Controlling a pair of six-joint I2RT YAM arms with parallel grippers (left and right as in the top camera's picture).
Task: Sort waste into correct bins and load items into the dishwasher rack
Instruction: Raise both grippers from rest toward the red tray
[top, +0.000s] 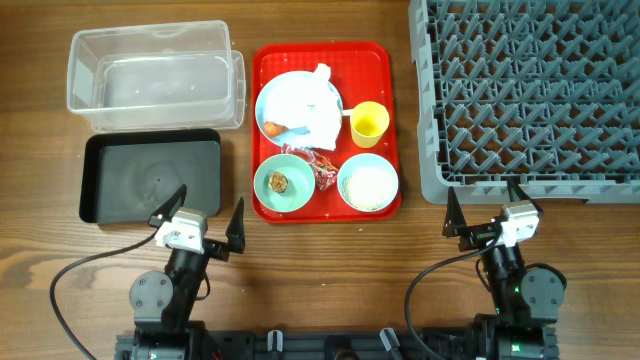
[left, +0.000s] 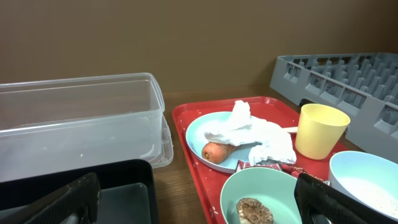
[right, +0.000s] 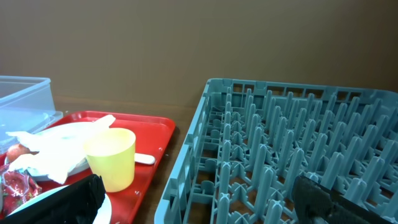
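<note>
My left gripper is going next to the mint-green bowl's rim (top: 313, 187) on the side beside the red wrapper, and it will close there.
On the red tray (top: 390, 90) a pale blue plate (top: 270, 100) holds crumpled napkins (top: 312, 102) and a carrot piece (top: 272, 128). A white spoon handle (right: 144, 159) pokes out behind the yellow cup (top: 368, 124). The mint-green bowl (top: 283, 183) holds a brown lump (top: 279, 181). The pale blue bowl (top: 368, 184) holds rice. A red wrapper (top: 324, 170) lies between the bowls. The clear tub (top: 155, 75) and black tray (top: 150, 175) are at the left, the grey rack (top: 530, 95) at the right. My left gripper (top: 205, 212) and right gripper (top: 488, 208) are open, empty, near the front edge.
The left gripper (left: 199, 202) faces the gap between the black tray (left: 124, 180) and the mint-green bowl (left: 267, 186). The right gripper (right: 199, 202) faces the rack's left front corner (right: 186, 180), with the yellow cup (right: 112, 158) to its left.
</note>
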